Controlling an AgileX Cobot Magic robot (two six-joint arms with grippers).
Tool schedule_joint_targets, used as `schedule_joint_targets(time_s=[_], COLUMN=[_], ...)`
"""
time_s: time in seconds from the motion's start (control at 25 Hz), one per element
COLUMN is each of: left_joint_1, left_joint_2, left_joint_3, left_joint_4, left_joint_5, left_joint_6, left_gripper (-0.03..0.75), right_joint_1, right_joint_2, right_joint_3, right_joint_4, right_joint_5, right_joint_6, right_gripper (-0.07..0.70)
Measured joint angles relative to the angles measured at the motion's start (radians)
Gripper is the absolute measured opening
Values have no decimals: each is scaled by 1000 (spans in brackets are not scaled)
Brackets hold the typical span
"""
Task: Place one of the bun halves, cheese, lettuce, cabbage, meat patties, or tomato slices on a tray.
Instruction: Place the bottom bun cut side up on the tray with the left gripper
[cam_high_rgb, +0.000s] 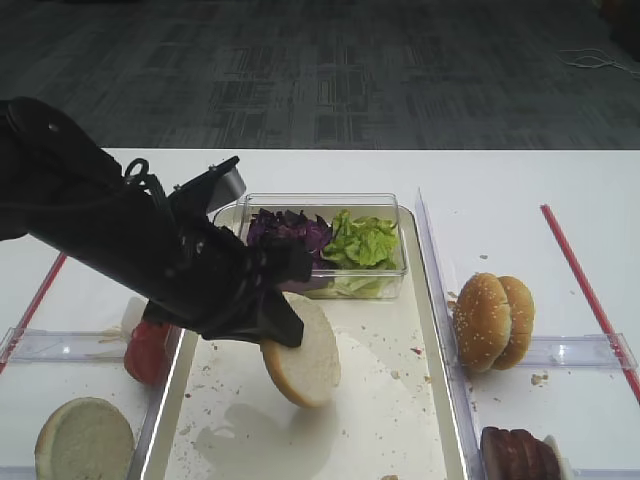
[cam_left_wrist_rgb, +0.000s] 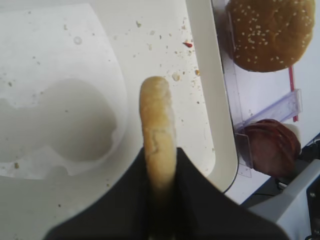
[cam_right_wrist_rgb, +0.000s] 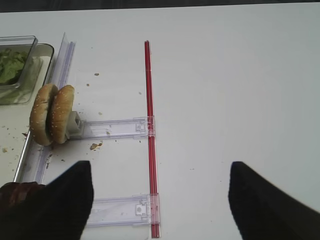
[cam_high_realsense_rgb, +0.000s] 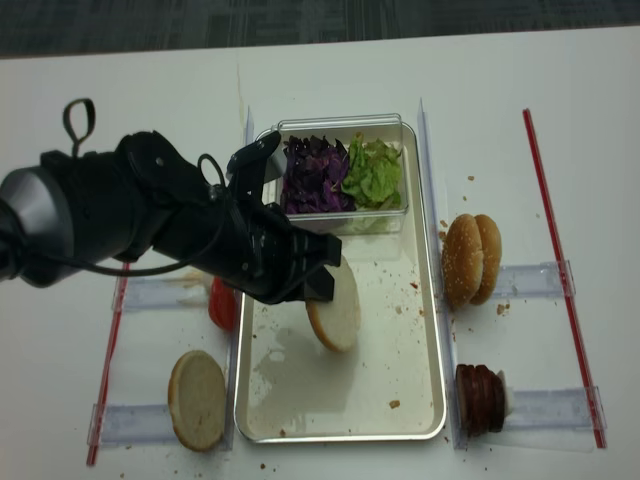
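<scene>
The robot's left gripper needs to release the bun half on the bare middle of the cream tray (cam_high_realsense_rgb: 326, 331) (cam_left_wrist_rgb: 107, 115), short of the clear box.
My left gripper (cam_high_rgb: 285, 325) is shut on a flat, whitish bun half (cam_high_rgb: 305, 355), gripping it by its rim. The bun half hangs on edge, tilted, just above the cream tray (cam_high_rgb: 385, 405) near its middle. In the left wrist view the bun half (cam_left_wrist_rgb: 157, 120) shows edge-on between the dark fingers, over the crumb-speckled tray (cam_left_wrist_rgb: 210, 100). My right gripper (cam_right_wrist_rgb: 157, 200) is open above bare table, with nothing between its fingers. Lettuce (cam_high_rgb: 365, 240) and cabbage (cam_high_rgb: 290, 230) fill a clear box at the tray's far end. Cheese is out of view.
Two sesame bun halves (cam_high_rgb: 493, 320) stand on edge right of the tray, with meat patties (cam_high_rgb: 520, 455) nearer the front. Tomato slices (cam_high_rgb: 148, 352) and a plain bun half (cam_high_rgb: 85, 440) lie left of the tray. A red strip (cam_right_wrist_rgb: 148, 125) and clear holders (cam_right_wrist_rgb: 115, 127) cross the table.
</scene>
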Motion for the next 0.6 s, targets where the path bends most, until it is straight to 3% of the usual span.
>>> schedule_joint_targets(time_s=[0.6], left_joint_1=[0], left_joint_2=[132], left_joint_3=[0], left_joint_4=[-69], left_joint_5=[-41], left_joint_6=[86], left_gripper=[79], right_joint_1=[0], right_joint_2=[0], right_joint_3=[0], right_joint_4=[0], right_joint_5=[2], right_joint_6=[-2], right_gripper=[589])
